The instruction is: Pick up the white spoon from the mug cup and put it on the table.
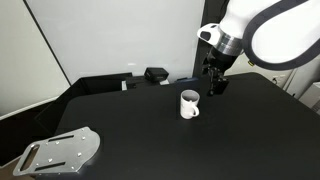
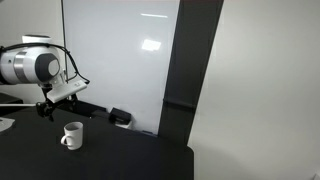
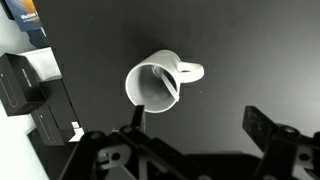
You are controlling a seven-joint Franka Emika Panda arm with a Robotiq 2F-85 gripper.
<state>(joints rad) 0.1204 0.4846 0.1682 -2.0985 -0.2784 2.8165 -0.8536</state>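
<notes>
The gripper will next move to the upper end of the white spoon's handle (image 1: 195, 94) (image 3: 175, 96), at the rim of the mug cup, and close there.
The white mug cup (image 1: 189, 104) stands upright on the black table (image 1: 150, 130), and it shows in both exterior views (image 2: 72, 135). In the wrist view the mug cup (image 3: 148, 92) is seen from above, with its handle to the right. The slim white spoon (image 3: 169, 83) leans inside it against the rim. My gripper (image 1: 216, 86) hangs open and empty above the table, just beside and behind the mug. In the wrist view its two fingers (image 3: 198, 125) are spread wide, with one fingertip close to the mug's rim and touching nothing.
A grey metal plate with slots (image 1: 64, 151) lies at the table's front corner. Black boxes (image 1: 155, 73) sit along the back edge and show in the wrist view (image 3: 22, 85). A whiteboard wall and a dark pillar (image 2: 190, 70) stand behind the table.
</notes>
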